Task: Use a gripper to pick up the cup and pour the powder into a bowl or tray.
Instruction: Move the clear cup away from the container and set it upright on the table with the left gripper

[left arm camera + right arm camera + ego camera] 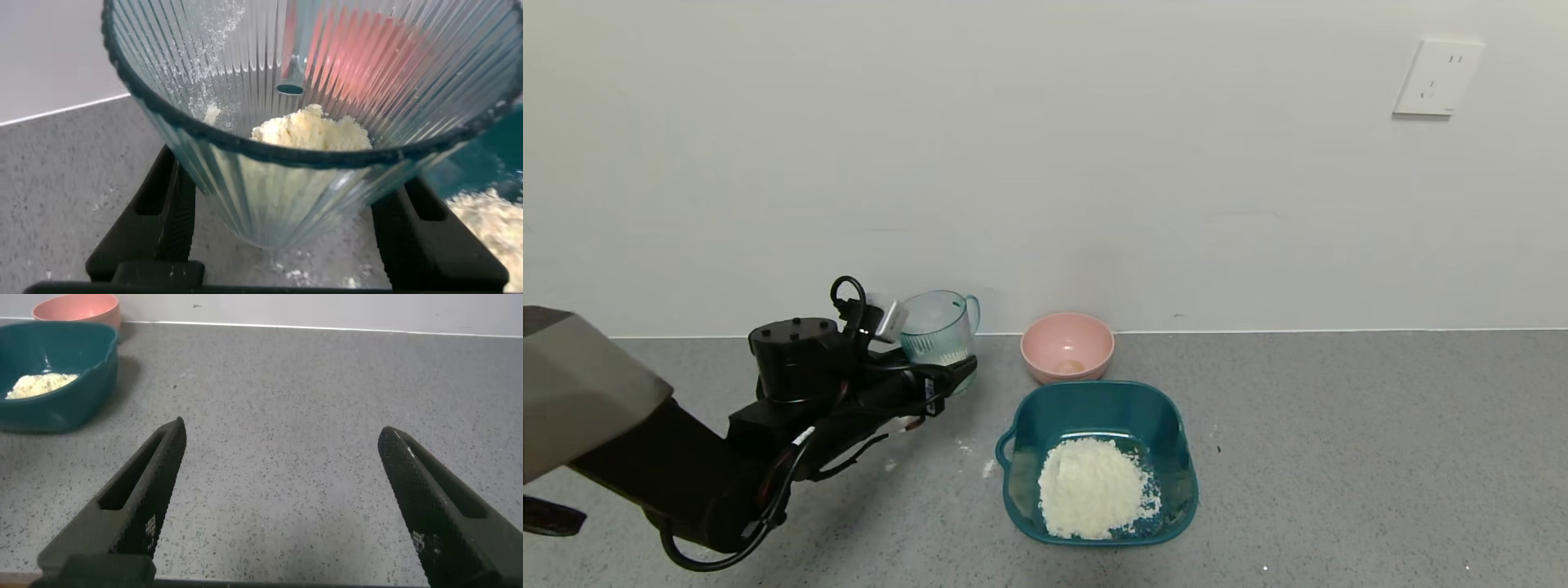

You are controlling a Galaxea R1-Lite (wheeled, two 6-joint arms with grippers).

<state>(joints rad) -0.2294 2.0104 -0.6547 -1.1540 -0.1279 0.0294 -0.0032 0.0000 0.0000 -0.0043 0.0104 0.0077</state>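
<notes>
Next, I set the cup on the grey counter (pixel 951 396) beside the pink bowl, near the back wall, using my left gripper.
The ribbed pale blue-green cup (pixel 937 327) is held upright above the counter near the back wall, left of the pink bowl. My left gripper (pixel 947 369) is shut on the cup low down. In the left wrist view the black fingers (pixel 159 204) press against both sides of the cup (pixel 270 196), with the gripper (pixel 290 170) around its base. A clump of white powder (pixel 310 131) lies inside the cup. The dark teal basin (pixel 1094 392) sits to the right and holds a heap of powder (pixel 1090 488). My right gripper (pixel 283 431) is open over bare counter, outside the head view.
A small pink bowl (pixel 1067 346) stands against the wall just behind the basin. Crumbs of powder (pixel 988 468) lie on the grey counter between gripper and basin. A wall socket (pixel 1437 77) is at the upper right. The basin also shows in the right wrist view (pixel 57 400).
</notes>
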